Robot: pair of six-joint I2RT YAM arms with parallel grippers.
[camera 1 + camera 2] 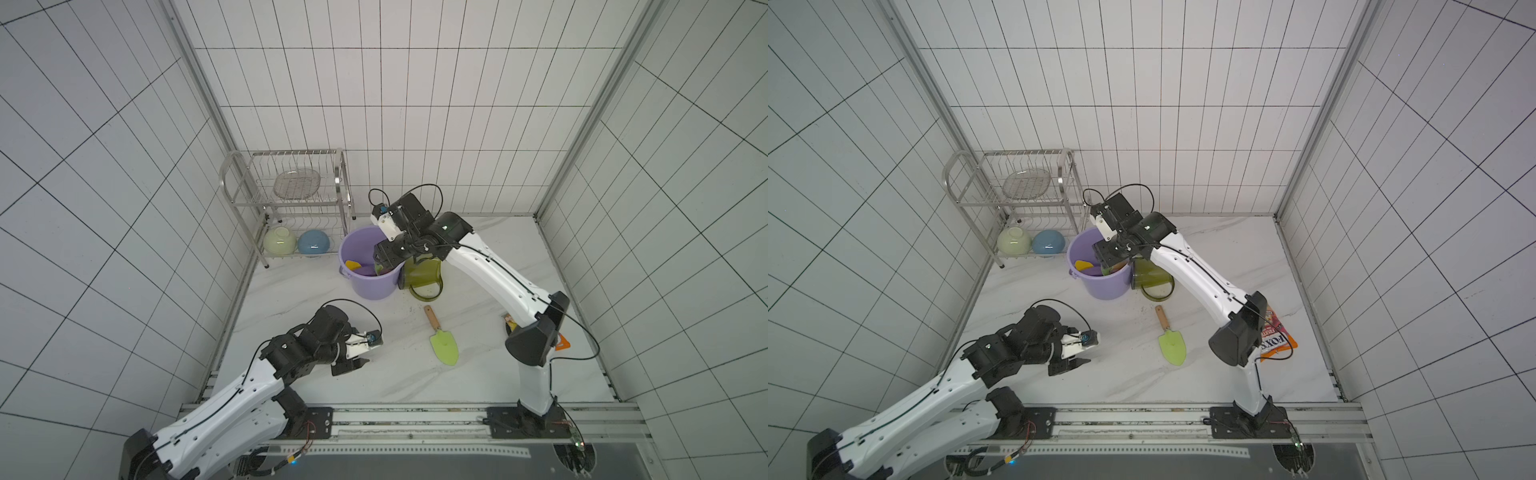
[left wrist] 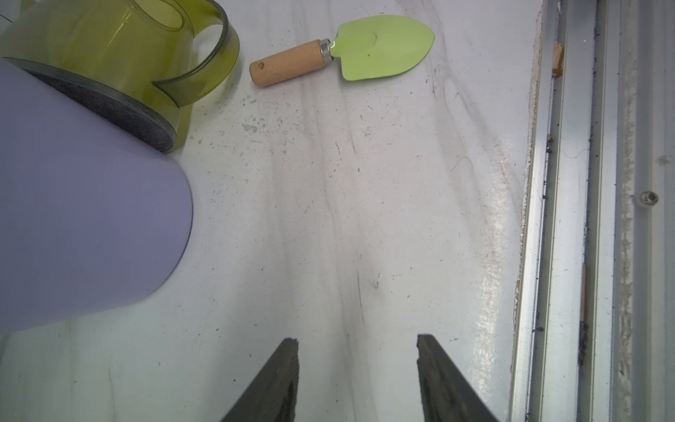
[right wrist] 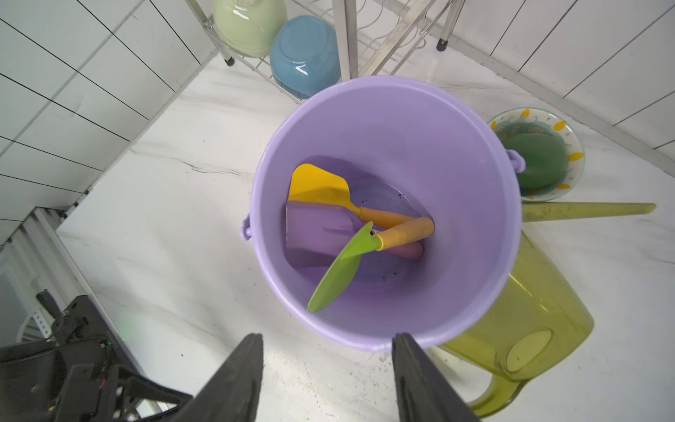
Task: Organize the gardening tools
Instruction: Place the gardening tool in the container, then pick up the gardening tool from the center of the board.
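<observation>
I will take the pale green trowel with my left gripper by the loose end of its wooden handle (image 2: 260,73), once my right gripper lifts it.
A purple bucket (image 1: 365,286) (image 3: 456,175) stands at the back of the table and holds three trowels: a yellow one (image 3: 317,184), a purple one (image 3: 314,230) and a bright green one with a yellow handle (image 3: 339,274). My right gripper (image 3: 327,335) (image 1: 383,262) hangs open above the bucket's rim with nothing between its fingers. The olive watering can (image 1: 422,272) (image 3: 529,314) lies against the bucket. A pale green trowel with a wooden handle (image 1: 444,343) (image 2: 380,45) lies on the table. My left gripper (image 2: 357,338) (image 1: 353,365) is open and empty, low over bare table.
A metal dish rack (image 1: 291,199) stands at the back left, with a pale green bowl (image 1: 279,241) and a blue bowl (image 1: 313,242) on its lower shelf. A snack bag (image 1: 1277,336) lies by the right arm. A glass plate (image 3: 569,146) sits on the rack's top shelf.
</observation>
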